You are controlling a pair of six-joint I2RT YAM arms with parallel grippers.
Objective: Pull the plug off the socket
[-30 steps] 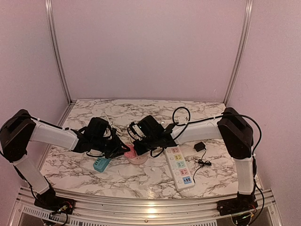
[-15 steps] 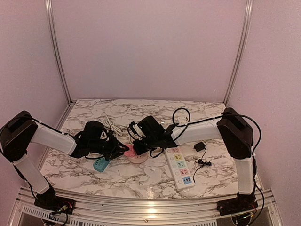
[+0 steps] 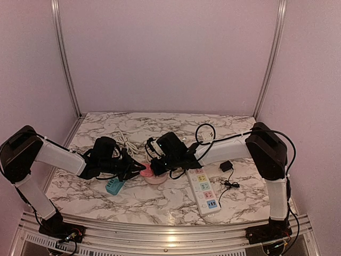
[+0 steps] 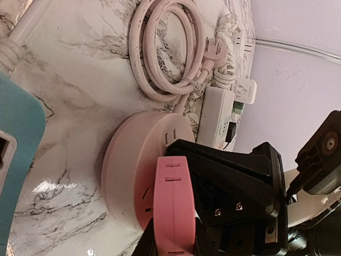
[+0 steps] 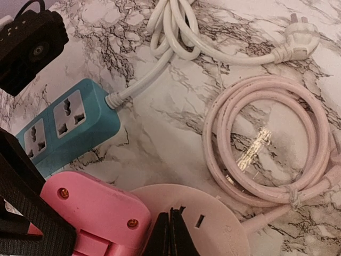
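Note:
I will use my left gripper to set the pink plug down and let it go on the marble table (image 3: 99,162) beside the teal power strip, away from the socket.
A round pale pink socket (image 3: 157,180) lies on the marble table, also in the left wrist view (image 4: 125,176) and the right wrist view (image 5: 218,226). A pink plug (image 3: 145,170) stands on its top face. My left gripper (image 4: 173,242) is shut on the pink plug (image 4: 173,205), one finger on each side. I cannot tell whether its pins are still in the socket. My right gripper (image 5: 171,234) is shut, its tips resting on the socket's top face beside the plug (image 5: 90,213). In the top view the two grippers (image 3: 137,169) (image 3: 160,168) meet over the socket.
A teal power strip (image 3: 114,185) (image 5: 64,125) lies left of the socket, its white cable (image 5: 176,26) behind it. The socket's pink cable (image 5: 272,138) is coiled behind it. A white power strip (image 3: 203,189) and a black adapter (image 3: 226,166) lie to the right.
My left wrist has drawn slightly left, still holding the pink plug. The right arm has barely moved.

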